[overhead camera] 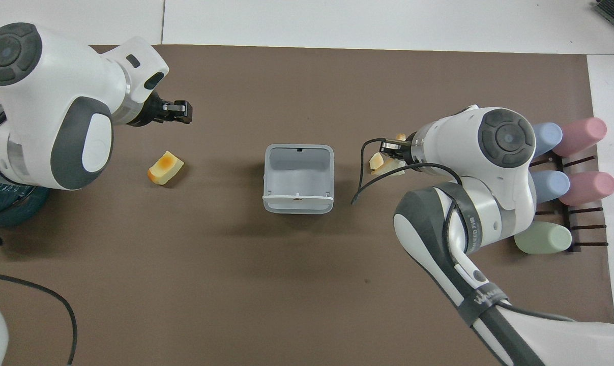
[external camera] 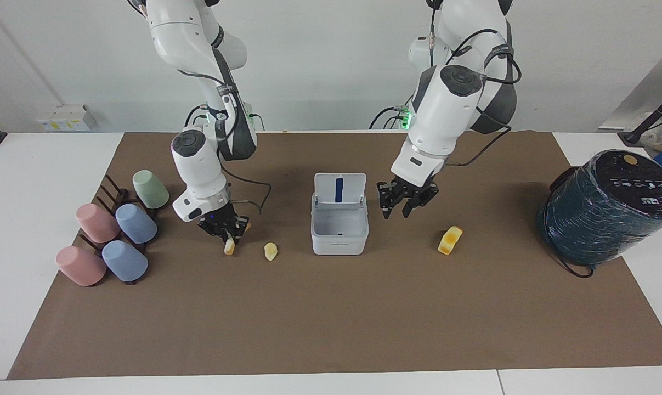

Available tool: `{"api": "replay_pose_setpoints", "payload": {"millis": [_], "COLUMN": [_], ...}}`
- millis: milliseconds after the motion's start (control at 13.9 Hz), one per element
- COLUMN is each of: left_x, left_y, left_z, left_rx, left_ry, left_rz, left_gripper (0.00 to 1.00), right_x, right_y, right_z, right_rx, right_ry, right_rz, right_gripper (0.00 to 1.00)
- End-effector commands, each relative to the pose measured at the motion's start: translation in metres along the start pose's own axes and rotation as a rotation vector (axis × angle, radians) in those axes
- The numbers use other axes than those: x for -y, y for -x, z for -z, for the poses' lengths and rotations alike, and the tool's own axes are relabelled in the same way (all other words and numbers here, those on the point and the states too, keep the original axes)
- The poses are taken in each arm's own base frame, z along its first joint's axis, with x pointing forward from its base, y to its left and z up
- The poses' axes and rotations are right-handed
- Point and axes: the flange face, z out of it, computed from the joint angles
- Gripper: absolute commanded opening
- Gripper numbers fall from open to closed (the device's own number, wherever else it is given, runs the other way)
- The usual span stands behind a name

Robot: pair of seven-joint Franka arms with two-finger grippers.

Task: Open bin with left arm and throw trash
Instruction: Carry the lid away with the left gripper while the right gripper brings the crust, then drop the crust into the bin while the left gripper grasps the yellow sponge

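Note:
Next, I release the pale bread slice from my right gripper on the white bin's bottom (overhead camera: 295, 182), near the bin's wide rim.
The white bin (external camera: 339, 227) stands mid-mat with its lid (external camera: 339, 189) upright and the blue strip showing; the bin (overhead camera: 273, 178) looks empty inside. My left gripper (external camera: 406, 206) is open and empty, raised over the mat between the bin and the yellow-orange chunk (external camera: 450, 240). My right gripper (external camera: 226, 230) is shut on the pale bread slice (external camera: 230, 246) and holds it just above the mat. The tiny yellow lump (external camera: 271, 251) lies on the mat between the slice and the bin.
A dark rack with several pastel cups (external camera: 111, 230) sits at the right arm's end of the mat. A big dark teal wrapped cylinder (external camera: 605, 206) stands at the left arm's end. The brown mat (external camera: 331, 318) covers the table.

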Motion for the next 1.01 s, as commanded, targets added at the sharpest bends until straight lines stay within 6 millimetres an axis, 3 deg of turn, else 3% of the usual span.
{"api": "replay_pose_setpoints", "payload": {"millis": [0, 144, 287, 359, 575, 647, 790, 934], "left_x": [0.027, 0.047, 0.067, 0.072, 0.073, 0.070, 0.065, 0.057], "left_y": [0.019, 0.023, 0.032, 0.034, 0.047, 0.057, 0.065, 0.067], "left_z": [-0.021, -0.041, -0.061, -0.066, -0.103, -0.116, -0.122, -0.123], "left_rx": [-0.027, -0.018, -0.038, -0.046, 0.008, 0.020, 0.036, 0.046], "left_ry": [-0.013, -0.021, -0.036, -0.041, -0.063, -0.067, -0.063, -0.061], "left_rz": [-0.103, -0.182, -0.234, -0.257, -0.303, -0.315, -0.323, -0.340], "left_gripper": [0.58, 0.58, 0.57, 0.57, 0.57, 0.57, 0.58, 0.60], "right_x": [0.042, 0.070, 0.114, 0.123, 0.149, 0.151, 0.151, 0.151], "right_y": [0.008, 0.023, 0.033, 0.033, 0.066, 0.069, 0.068, 0.068], "right_z": [0.002, 0.003, -0.003, -0.007, -0.017, -0.019, -0.018, -0.018], "right_rx": [0.002, -0.009, -0.002, -0.004, 0.016, 0.019, 0.018, 0.019], "right_ry": [-0.024, -0.039, -0.059, -0.063, -0.054, -0.052, -0.054, -0.054], "right_rz": [-0.108, -0.164, -0.190, -0.213, -0.181, -0.184, -0.184, -0.184], "right_gripper": [0.00, 0.00, 0.00, 0.00, 0.00, 0.16, 0.53, 0.60]}}
